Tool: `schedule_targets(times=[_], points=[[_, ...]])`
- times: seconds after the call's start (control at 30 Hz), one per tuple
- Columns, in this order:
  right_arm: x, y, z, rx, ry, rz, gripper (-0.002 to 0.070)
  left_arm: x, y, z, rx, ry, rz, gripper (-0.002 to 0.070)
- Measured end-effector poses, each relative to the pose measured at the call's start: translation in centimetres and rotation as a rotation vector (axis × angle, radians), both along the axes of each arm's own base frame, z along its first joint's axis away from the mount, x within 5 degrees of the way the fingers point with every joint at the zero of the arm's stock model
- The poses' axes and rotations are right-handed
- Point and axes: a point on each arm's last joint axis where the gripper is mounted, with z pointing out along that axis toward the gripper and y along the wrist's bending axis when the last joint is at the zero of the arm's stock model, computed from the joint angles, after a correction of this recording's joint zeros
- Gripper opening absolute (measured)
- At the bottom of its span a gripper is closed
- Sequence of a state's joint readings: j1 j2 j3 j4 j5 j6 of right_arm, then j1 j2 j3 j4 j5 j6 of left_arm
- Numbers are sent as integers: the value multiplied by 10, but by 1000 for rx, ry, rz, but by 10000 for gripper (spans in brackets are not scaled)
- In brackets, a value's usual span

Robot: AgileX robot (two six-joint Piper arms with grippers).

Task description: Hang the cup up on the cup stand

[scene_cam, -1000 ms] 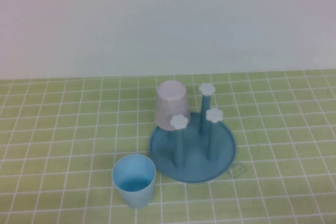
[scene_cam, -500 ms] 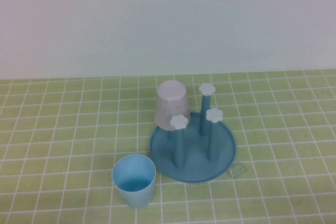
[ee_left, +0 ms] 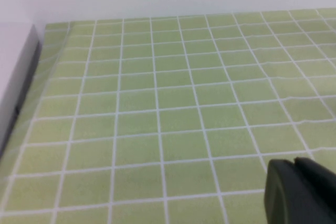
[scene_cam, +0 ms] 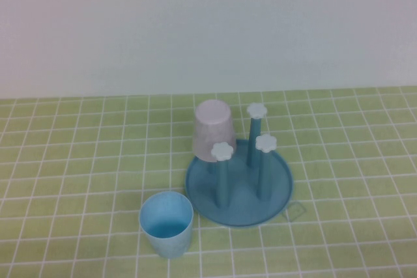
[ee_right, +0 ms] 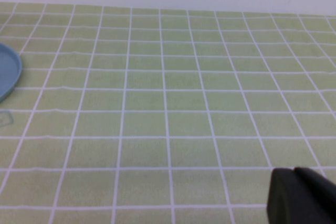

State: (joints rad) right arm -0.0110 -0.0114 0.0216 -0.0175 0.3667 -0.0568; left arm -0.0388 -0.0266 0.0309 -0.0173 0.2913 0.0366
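Note:
Next, the fingers of my left gripper need to move to the light blue cup's rim (scene_cam: 143, 213), on the side away from the cup stand, and close there.
The light blue cup (scene_cam: 167, 223) stands upright, mouth up, on the green tiled table just to the front left of the cup stand (scene_cam: 280, 190). The stand is a round blue base with three bare upright pegs topped by white flower caps (scene_cam: 223, 150). Neither gripper shows in the high view. My left gripper (ee_left: 294, 162) is shut and empty, well above bare tiles. My right gripper (ee_right: 294, 171) is shut and empty over bare tiles, and the rim of the stand's base (ee_right: 8, 74) shows at the edge of the right wrist view.
A pale lilac-pink cup (scene_cam: 213, 129) sits upside down on the stand's back left peg. A small clear mark (scene_cam: 296, 211) lies on the tiles by the stand's front right rim. A white wall runs behind the table. A white ledge (ee_left: 13, 72) borders the cloth beside the left gripper.

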Motion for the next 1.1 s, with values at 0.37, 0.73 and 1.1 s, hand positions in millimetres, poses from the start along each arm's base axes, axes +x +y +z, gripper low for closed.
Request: schedule_targets(times=[0.37, 0.73, 1.1], points=[[5, 0, 23, -3, -274, 1, -1, 1, 0, 39, 8, -427, 5, 0], [4, 0, 49, -6, -569, 1, -1, -1, 0, 49, 12, -551, 5, 0], [2, 0, 55, -7, -632, 2, -1, -8, 1, 75, -143, -651, -2, 0]])
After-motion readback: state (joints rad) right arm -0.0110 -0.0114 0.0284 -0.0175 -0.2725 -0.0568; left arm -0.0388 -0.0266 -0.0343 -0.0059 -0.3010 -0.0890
